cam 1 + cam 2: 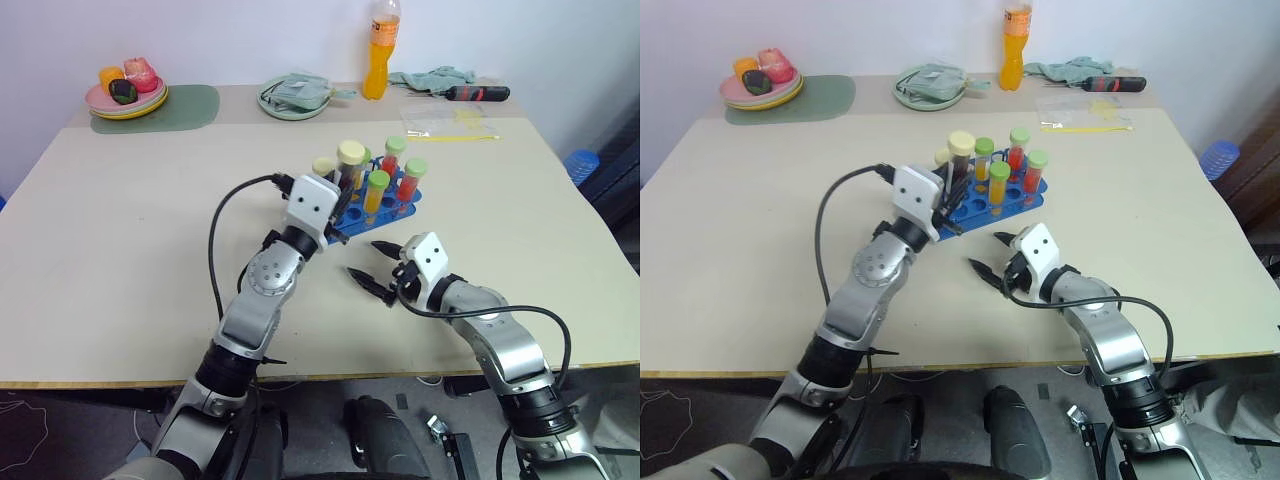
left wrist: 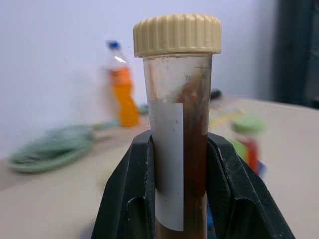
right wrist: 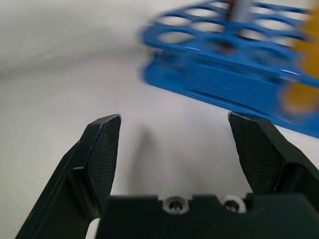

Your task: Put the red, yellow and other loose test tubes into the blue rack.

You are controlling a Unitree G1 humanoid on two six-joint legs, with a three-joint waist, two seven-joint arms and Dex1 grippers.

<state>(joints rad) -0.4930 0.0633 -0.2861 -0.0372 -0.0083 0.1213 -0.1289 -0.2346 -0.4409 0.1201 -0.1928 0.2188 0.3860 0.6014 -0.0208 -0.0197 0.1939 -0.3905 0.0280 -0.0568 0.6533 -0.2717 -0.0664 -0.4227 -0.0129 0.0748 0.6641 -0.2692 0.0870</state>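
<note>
I should let go of the maroon tube with my left gripper in the blue rack's near row (image 1: 336, 217), close to the yellow tube. The maroon tube is now held over the rack.
The blue rack (image 1: 408, 203) stands mid-table and holds several capped tubes with red and yellow liquid, such as a yellow one (image 1: 376, 192) and a red one (image 1: 411, 180). My left gripper (image 2: 179, 144) is shut on a dark maroon test tube (image 2: 195, 144) with a cream cap (image 1: 351, 152). It holds this tube upright over the rack's near left corner. A second cream cap (image 1: 323, 165) shows just behind it. My right gripper (image 1: 365, 258) hovers open just in front of the rack (image 3: 219, 74), low over the table, with nothing between its fingers.
At the back stand a tall orange drink bottle (image 1: 380, 50), a pale green plate (image 1: 295, 98) with a cloth, pink plates with fruit (image 1: 127, 95) on a green mat, a screwdriver (image 1: 478, 93) and a clear bag (image 1: 450, 122).
</note>
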